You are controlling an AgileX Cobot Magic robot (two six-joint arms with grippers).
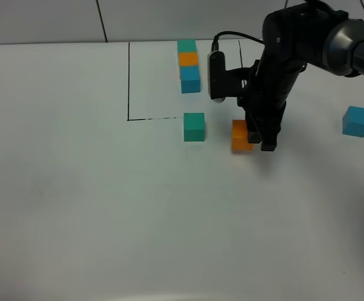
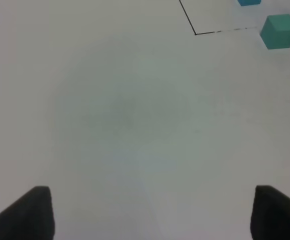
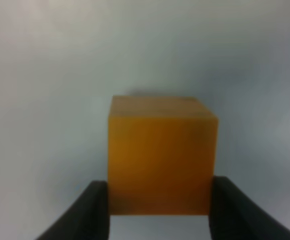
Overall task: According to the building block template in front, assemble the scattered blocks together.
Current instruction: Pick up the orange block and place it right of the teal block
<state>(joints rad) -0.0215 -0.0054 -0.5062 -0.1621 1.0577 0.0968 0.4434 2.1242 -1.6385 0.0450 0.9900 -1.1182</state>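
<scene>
Next, my right gripper releases the orange block flush (image 1: pixel 211 128) against the teal block's near side, facing the lone blue block.
The building block template (image 1: pixel 189 64), a teal, orange and blue row, lies at the back inside a thin black outline (image 1: pixel 128 81). A teal block (image 1: pixel 194 126) (image 2: pixel 279 31) sits just in front of it. To its right is the orange block (image 1: pixel 240 135) (image 3: pixel 161 155), low at the table, with my right gripper (image 1: pixel 257 139) (image 3: pixel 157 200) shut on it and a finger pressed against each side. The blue block (image 1: pixel 356 121) rests alone at the far right. My left gripper (image 2: pixel 150 210) is open over bare table, left of the teal block, holding nothing.
The white table (image 1: pixel 107 207) stretches wide to the left and front. A grey wall runs behind its back edge. The right arm's dark body (image 1: pixel 282 56) leans over the template's right side and hides part of the black outline there.
</scene>
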